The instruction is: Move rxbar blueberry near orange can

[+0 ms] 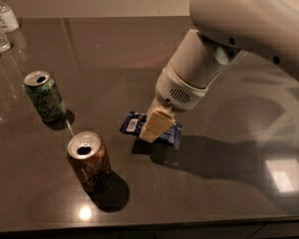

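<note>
Next, my gripper sets the rxbar blueberry, now held just above the tabletop, down on the bare table (145, 161), where it is to sit close beside the orange can and level with it.
The rxbar blueberry (131, 124) is a flat dark-blue wrapper with a white label patch, near the middle of the dark table (109, 54). My gripper (150, 132) comes down from the upper right and is shut on the bar, with a tan finger (155, 124) across its middle. The bar seems to sit just above the tabletop, with a shadow under it. The orange can (88, 162) stands upright to the lower left of the bar, about a can's width away.
A green can (45, 97) with a similar pattern stands upright at the left, behind the orange can. Clear water bottles (0, 26) stand at the far left corner. The table's front edge runs along the bottom of the view.
</note>
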`<state>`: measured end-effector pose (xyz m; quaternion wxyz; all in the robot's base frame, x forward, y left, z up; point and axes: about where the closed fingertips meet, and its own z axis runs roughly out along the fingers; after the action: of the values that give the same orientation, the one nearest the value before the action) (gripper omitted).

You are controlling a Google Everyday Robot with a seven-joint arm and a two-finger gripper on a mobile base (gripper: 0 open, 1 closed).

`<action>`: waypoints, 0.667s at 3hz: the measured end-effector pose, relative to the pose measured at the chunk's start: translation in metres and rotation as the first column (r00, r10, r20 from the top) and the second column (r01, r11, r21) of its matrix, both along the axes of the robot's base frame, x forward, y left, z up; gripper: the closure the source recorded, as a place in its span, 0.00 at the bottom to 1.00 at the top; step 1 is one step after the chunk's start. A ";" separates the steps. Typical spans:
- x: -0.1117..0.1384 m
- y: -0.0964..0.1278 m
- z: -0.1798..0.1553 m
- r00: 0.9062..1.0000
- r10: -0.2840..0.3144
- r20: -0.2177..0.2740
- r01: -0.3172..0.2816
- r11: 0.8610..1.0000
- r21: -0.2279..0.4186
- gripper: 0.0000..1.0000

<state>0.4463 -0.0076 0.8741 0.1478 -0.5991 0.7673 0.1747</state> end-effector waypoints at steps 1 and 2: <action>-0.021 0.004 -0.003 1.000 0.029 -0.012 -0.029 1.000 -0.005 1.00; -0.037 0.006 -0.005 0.999 0.048 -0.026 -0.048 0.999 -0.008 1.00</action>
<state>0.4093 -0.0018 0.8689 0.1313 -0.6157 0.7552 0.1826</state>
